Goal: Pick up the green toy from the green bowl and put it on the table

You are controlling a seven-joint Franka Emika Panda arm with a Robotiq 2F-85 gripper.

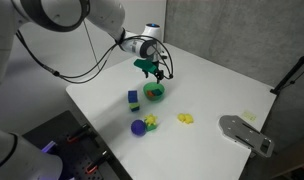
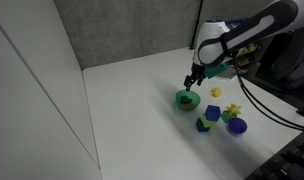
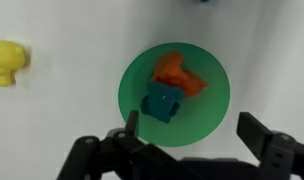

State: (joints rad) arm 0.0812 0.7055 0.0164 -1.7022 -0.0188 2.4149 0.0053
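The body of the green toy (image 1: pixel 157 93) (image 3: pixel 162 103) lies beside the orange-red piece in the green bowl, and my gripper should close on it.
The green bowl (image 3: pixel 174 96) sits on the white table (image 3: pixel 62 130). In the wrist view a dark green toy (image 3: pixel 162 103) lies in the bowl beside an orange-red piece (image 3: pixel 180 72). My gripper (image 3: pixel 192 130) hangs open and empty right above the bowl, with one finger over the bowl's edge near the toy and the other finger beyond the rim. In both exterior views the gripper (image 1: pixel 155 72) (image 2: pixel 191 82) hovers a little above the bowl (image 1: pixel 154 93) (image 2: pixel 187 99).
A yellow toy (image 3: pixel 8 60) lies on the table beside the bowl. A blue block on top of a green block (image 1: pixel 133 98), a purple ball (image 1: pixel 139 127), yellow pieces (image 1: pixel 186 119) and a grey device (image 1: pixel 244 134) are on the table too.
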